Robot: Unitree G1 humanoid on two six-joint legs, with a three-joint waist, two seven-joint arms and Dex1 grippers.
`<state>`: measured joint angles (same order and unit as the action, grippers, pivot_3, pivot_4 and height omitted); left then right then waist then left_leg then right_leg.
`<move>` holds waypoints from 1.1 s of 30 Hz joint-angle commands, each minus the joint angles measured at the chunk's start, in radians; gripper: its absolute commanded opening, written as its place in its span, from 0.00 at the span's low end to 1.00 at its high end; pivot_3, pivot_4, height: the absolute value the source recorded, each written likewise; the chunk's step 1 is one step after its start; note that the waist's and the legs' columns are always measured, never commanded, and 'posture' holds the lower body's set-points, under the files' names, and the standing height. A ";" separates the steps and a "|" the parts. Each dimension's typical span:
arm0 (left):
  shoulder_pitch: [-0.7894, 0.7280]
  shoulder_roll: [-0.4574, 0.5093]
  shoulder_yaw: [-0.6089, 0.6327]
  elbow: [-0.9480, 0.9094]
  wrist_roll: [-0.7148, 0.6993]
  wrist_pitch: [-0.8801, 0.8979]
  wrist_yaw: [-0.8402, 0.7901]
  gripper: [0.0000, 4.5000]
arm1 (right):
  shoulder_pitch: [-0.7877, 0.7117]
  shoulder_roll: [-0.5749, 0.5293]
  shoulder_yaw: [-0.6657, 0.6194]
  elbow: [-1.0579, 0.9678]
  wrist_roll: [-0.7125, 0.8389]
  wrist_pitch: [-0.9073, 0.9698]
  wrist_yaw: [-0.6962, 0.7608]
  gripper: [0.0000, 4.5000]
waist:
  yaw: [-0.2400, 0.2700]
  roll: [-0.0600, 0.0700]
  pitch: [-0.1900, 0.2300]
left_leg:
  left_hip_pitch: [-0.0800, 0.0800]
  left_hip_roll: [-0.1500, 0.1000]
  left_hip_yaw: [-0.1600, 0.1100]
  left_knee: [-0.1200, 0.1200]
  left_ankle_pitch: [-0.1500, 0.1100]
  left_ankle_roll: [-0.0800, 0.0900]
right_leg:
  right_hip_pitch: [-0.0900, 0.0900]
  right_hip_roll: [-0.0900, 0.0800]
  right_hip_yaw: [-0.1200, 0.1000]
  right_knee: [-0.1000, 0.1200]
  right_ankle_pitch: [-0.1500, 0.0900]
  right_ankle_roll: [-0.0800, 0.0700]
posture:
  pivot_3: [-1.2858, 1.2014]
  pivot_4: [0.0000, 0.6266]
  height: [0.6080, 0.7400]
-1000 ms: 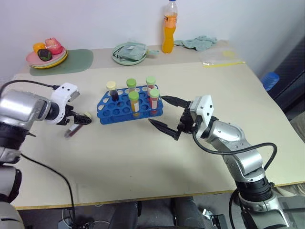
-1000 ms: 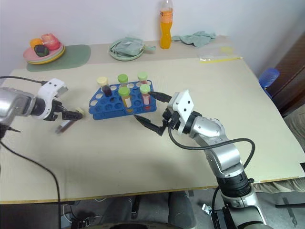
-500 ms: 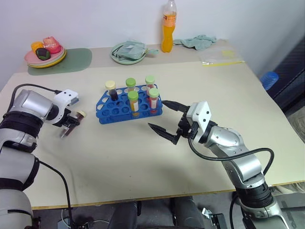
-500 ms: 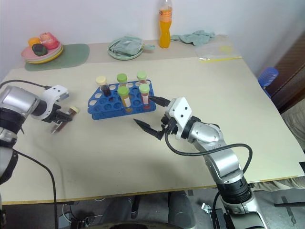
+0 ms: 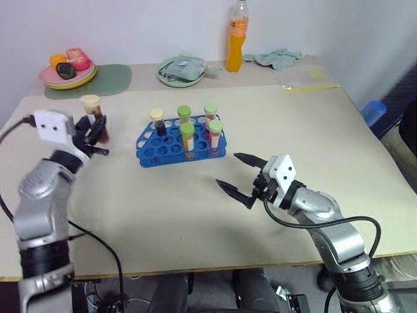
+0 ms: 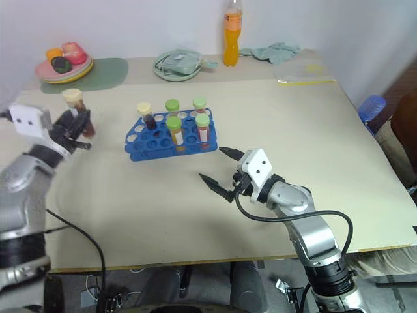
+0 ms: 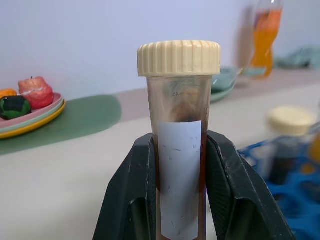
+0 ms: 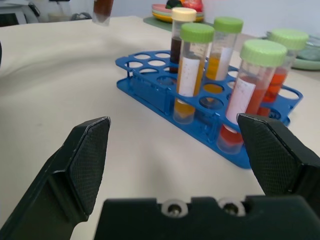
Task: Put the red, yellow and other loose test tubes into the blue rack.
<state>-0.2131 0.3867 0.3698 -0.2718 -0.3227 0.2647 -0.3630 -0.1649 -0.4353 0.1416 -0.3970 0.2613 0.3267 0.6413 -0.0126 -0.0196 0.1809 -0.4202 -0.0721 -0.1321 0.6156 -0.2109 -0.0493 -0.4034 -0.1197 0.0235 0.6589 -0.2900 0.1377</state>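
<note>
My left gripper needs to release the red-brown test tube, now held raised above the table, in the blue rack's hole (image 5: pixel 162 139) (image 7: pixel 286 201) in front of the dark tube with the cream cap.
A cream-capped test tube (image 7: pixel 179 145) with dark red-brown liquid stands upright in my left gripper (image 5: pixel 96 128), which is shut on it and holds it raised above the table, left of the blue rack (image 5: pixel 176 147). The rack holds several tubes: one cream-capped and dark (image 5: pixel 157 122), the others green-capped with yellow, orange or red liquid (image 8: pixel 191 71). My right gripper (image 5: pixel 236 175) hovers open and empty in front of the rack's right end, fingers (image 8: pixel 82 160) pointing toward it.
Along the table's far edge sit a plate of toy fruit (image 5: pixel 67 68) on a green mat, a green dish with a cloth (image 5: pixel 180 69), an orange drink bottle (image 5: pixel 236 39) and a crumpled cloth (image 5: pixel 280 57). A yellow strip (image 5: pixel 306 87) lies at the back right.
My left gripper closed on the cream-capped tube, lifted it off the table and turned it upright. My right gripper sank lower and drew back from the rack. The camera view shifted.
</note>
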 commanded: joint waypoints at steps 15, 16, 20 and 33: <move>-0.007 -0.250 -0.340 0.117 0.289 -0.343 0.198 0.17 | -0.009 0.042 0.006 0.047 -0.044 -0.066 -0.035 1.00 | 0.017 0.001 -0.001 | 0.005 0.000 0.003 0.000 0.000 0.001 | 0.007 0.001 -0.001 -0.005 0.001 0.001 | 0.52 0.24 1.00; -0.019 -0.249 -0.340 0.138 0.290 -0.351 0.197 0.17 | -0.008 0.044 0.007 0.045 -0.044 -0.064 -0.038 1.00 | 0.017 0.001 -0.001 | 0.005 0.000 0.003 0.000 0.000 0.001 | 0.007 0.001 -0.001 -0.005 0.001 0.001 | 0.52 0.24 1.00; -0.062 -0.256 -0.334 0.212 0.279 -0.361 0.195 0.17 | -0.001 0.049 0.009 0.038 -0.045 -0.061 -0.046 1.00 | 0.018 0.001 -0.001 | 0.005 0.000 0.003 0.000 0.000 0.001 | 0.007 0.001 -0.001 -0.005 0.001 0.001 | 0.52 0.24 1.00; -0.096 -0.291 -0.335 0.297 0.244 -0.367 0.181 0.28 | 0.011 0.054 0.012 0.023 -0.045 -0.055 -0.056 1.00 | 0.018 0.001 -0.001 | 0.005 -0.001 0.003 0.000 0.000 0.001 | 0.007 0.001 -0.002 -0.005 0.001 0.001 | 0.52 0.24 1.00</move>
<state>-0.3021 0.1019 0.0330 0.0545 -0.0550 -0.0957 -0.1740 -0.1564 -0.3845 0.1590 -0.3236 0.2110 0.2792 0.5872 0.0052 -0.0191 0.1798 -0.4152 -0.0726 -0.1294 0.6154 -0.2114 -0.0484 -0.3960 -0.1183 0.0220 0.6535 -0.2888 0.1390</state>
